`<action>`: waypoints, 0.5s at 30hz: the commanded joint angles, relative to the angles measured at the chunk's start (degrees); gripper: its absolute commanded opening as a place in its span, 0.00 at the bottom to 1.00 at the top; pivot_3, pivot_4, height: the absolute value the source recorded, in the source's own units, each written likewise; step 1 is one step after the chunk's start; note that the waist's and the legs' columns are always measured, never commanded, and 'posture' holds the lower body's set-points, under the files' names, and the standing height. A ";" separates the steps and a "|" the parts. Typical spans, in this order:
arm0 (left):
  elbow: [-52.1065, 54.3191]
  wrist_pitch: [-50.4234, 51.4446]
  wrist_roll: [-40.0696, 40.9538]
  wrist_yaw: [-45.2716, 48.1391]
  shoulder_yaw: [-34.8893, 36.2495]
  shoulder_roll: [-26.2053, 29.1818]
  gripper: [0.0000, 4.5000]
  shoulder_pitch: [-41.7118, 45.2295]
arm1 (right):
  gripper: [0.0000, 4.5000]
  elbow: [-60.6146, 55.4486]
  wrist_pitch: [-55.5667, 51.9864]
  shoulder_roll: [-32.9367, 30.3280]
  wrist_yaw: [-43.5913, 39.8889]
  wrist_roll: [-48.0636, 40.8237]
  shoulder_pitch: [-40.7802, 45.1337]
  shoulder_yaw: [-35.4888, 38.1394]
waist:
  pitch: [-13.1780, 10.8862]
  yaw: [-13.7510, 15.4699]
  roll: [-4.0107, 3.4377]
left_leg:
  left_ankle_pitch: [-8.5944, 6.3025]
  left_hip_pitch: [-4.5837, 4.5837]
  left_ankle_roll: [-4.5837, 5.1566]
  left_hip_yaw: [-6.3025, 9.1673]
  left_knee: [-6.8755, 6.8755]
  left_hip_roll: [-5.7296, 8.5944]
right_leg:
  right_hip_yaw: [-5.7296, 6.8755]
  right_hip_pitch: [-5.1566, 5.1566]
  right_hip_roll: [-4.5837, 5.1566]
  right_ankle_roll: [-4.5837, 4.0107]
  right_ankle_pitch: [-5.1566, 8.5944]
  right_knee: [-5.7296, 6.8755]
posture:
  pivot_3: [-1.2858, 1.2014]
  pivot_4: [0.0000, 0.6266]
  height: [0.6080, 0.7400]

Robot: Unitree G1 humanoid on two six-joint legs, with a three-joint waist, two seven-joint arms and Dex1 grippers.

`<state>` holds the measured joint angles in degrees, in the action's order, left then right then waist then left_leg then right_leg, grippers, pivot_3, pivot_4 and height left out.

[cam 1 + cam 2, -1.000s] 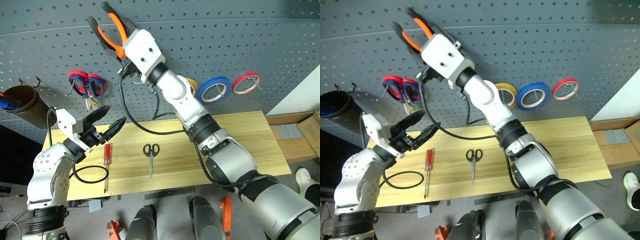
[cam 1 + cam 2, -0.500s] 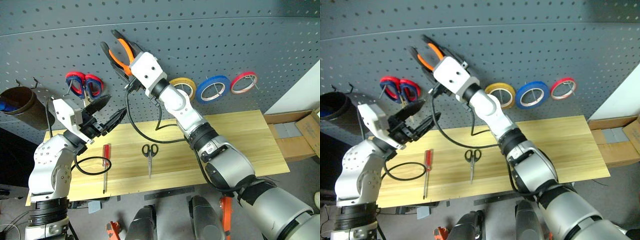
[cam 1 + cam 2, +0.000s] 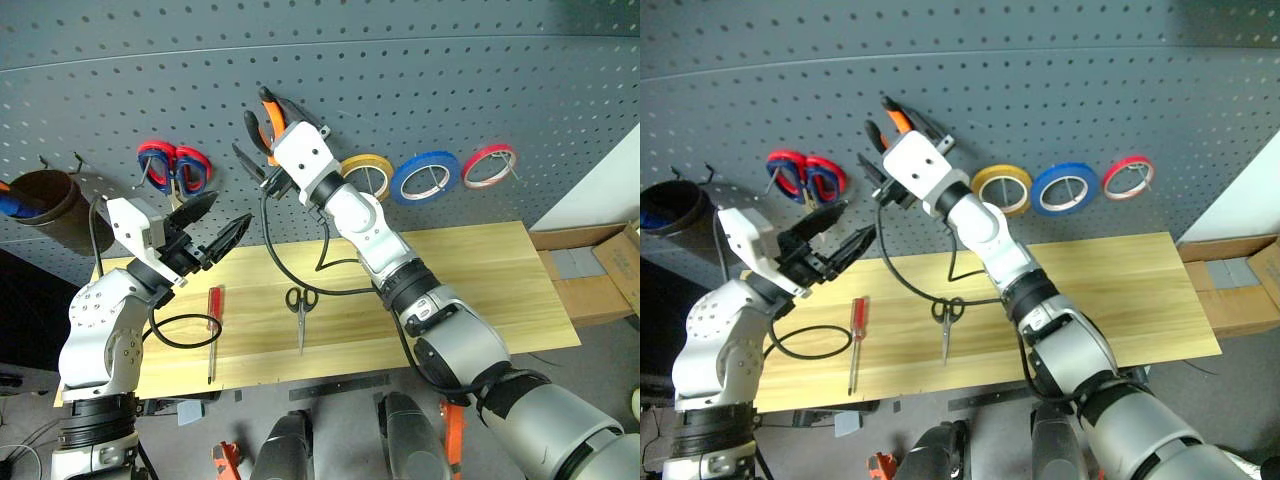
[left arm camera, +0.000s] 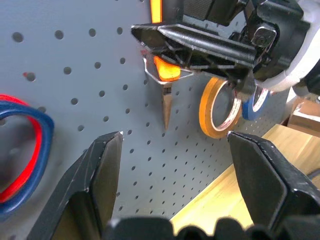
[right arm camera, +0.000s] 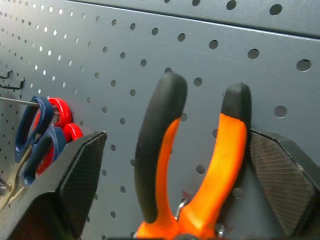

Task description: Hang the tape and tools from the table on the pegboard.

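Observation:
Next, my left gripper will go to the black scissors on the table and close on the scissors' blades at the screw (image 3: 301, 320), near their handles.
Orange-and-black pliers (image 3: 267, 112) rest against the dark pegboard (image 3: 450, 80), their nose through a wire hook (image 4: 166, 75). My right gripper (image 3: 268, 135) is open. Its fingers (image 5: 75, 170) stand wide on either side of the pliers' handles (image 5: 227, 145), and the left finger is clear of the black handle. The blue tape (image 3: 425, 177) hangs on the board to the right. A red screwdriver (image 3: 212, 312) and black scissors (image 3: 300, 308) lie on the wooden table (image 3: 470, 270). My left gripper (image 3: 230, 212) hovers open and empty above the table's left end.
A yellow roll (image 3: 365, 172) and a thin red roll (image 3: 490, 165) hang beside the blue one. Red-and-blue scissors (image 3: 172, 167) hang at the left, near a brown cup (image 3: 40, 200). A black cable (image 3: 182, 330) loops over the table. Cardboard boxes (image 3: 590, 280) sit at the right.
My right gripper has come down the pegboard with the pliers, and its jaws have spread wider around the handles. The left gripper has stayed where it was.

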<state>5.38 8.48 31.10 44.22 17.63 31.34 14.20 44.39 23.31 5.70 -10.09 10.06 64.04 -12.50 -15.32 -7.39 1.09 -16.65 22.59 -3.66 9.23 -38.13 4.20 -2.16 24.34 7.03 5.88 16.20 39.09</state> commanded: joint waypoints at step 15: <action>5.31 10.35 -2.91 -4.68 -3.95 0.97 0.80 -7.44 | 0.99 -65.20 -40.43 -9.91 -9.63 -17.32 -21.45 7.07 | 0.00 0.98 0.00 | 0.00 0.16 0.02 -0.01 0.13 -0.02 | -0.03 0.16 0.00 -0.01 -0.02 -0.09 | 0.49 0.43 1.00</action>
<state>7.49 18.60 27.56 39.25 13.57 32.16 7.40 -15.54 -14.10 -3.72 -17.78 -4.29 43.56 -5.67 -15.32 -6.40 1.09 -16.65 22.74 -3.64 9.21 -37.99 4.18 -2.19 24.50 7.03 5.87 16.18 39.00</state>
